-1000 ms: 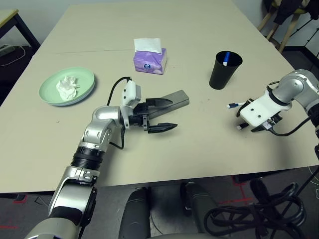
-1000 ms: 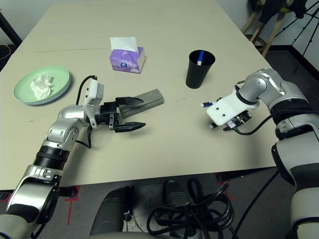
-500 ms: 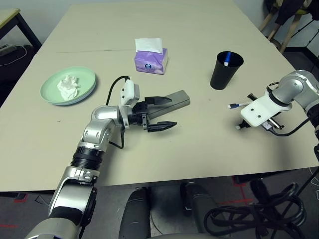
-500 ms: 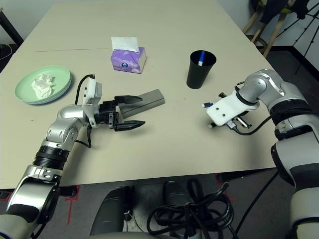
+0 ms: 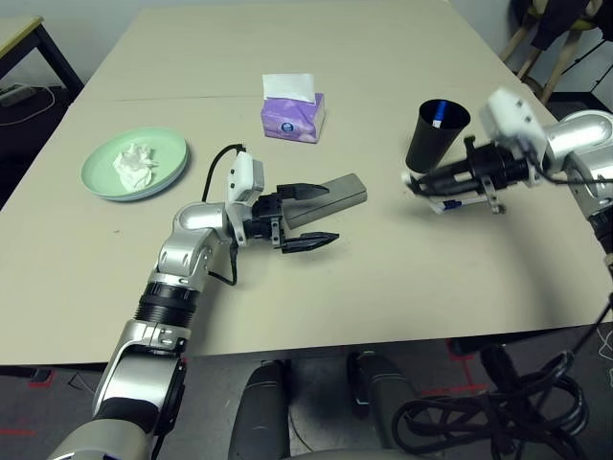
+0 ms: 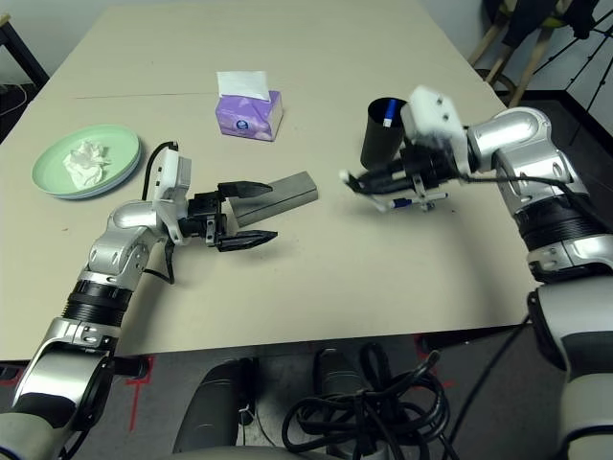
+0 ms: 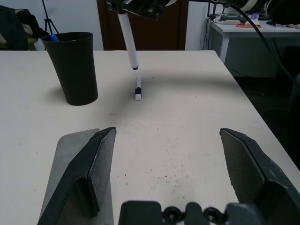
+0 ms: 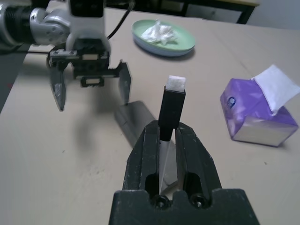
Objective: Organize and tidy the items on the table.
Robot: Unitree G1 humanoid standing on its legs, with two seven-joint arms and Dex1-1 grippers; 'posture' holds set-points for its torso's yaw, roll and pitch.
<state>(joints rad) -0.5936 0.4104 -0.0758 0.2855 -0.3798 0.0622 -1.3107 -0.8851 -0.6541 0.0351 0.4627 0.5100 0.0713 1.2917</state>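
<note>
The robot's right gripper will release the pen inside the black cup (image 5: 442, 118), next to the blue-and-white pen.
My right gripper (image 5: 428, 178) hovers above the table (image 5: 383, 278) just in front of the black cup (image 5: 436, 136), shut on a pen (image 8: 172, 105) whose black section and white tip stick out past the fingers. A second pen (image 5: 448, 204) lies on the table below it. A blue-and-white pen (image 5: 438, 112) stands in the cup. My left gripper (image 5: 311, 217) is open, one finger resting over the near end of the grey glasses case (image 5: 335, 190). The mint green plate (image 5: 169, 156) at the left holds the crumpled white tissue (image 5: 134, 164).
A purple tissue box (image 5: 292, 113) stands at the back middle. A faint seam crosses the table behind it. Chair legs and a tripod stand beyond the far right corner, and a black-legged desk beyond the far left corner.
My right gripper has shut, risen off the table with a pen and swung left, next to the cup. The left arm has stayed put.
</note>
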